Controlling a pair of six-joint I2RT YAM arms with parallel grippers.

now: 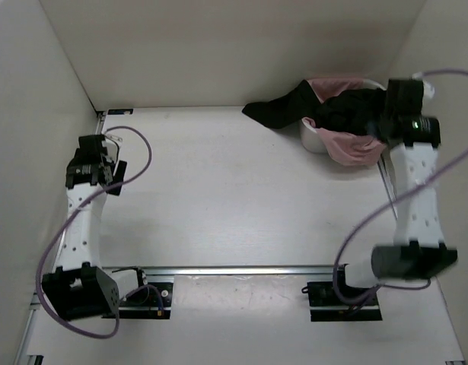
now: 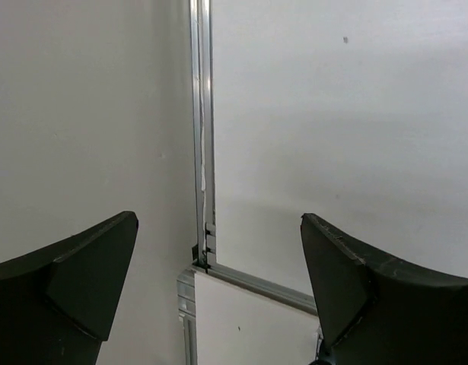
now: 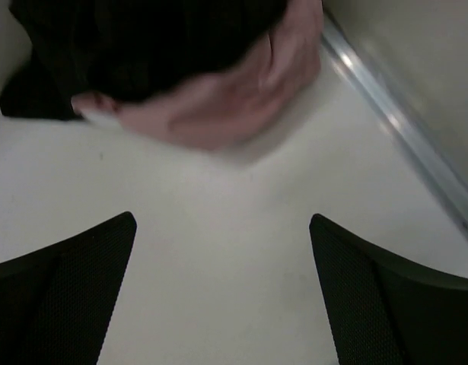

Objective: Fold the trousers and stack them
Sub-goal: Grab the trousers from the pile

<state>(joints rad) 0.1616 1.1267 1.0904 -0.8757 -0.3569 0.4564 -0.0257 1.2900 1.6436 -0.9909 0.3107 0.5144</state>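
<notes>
The bunched part (image 1: 357,106) (image 3: 169,38) of the black trousers inside the pink-rimmed basket should be grabbed next by my right gripper, away from the part of the trousers spilling onto the table.
The black trousers (image 1: 278,112) lie bunched in a white basket (image 1: 348,149) with a pink cloth draped over its rim at the far right of the table, with one part of the trousers spilling over its left side onto the table. In the right wrist view the trousers (image 3: 142,46) fill the top, above the pink cloth hanging over the basket's rim (image 3: 218,114). My right gripper (image 1: 386,115) hovers at the basket's right side; my right gripper (image 3: 222,218) is open over bare table, holding nothing. My left gripper (image 1: 97,144) is at the far left near the wall; my left gripper (image 2: 218,218) is open and empty.
White walls enclose the table on the left, back and right. A metal rail (image 1: 241,269) runs across the near side, another rail (image 3: 401,122) runs along the right edge, and a corner joint (image 2: 205,251) lies ahead of the left gripper. Purple cables (image 1: 135,163) loop from both arms.
</notes>
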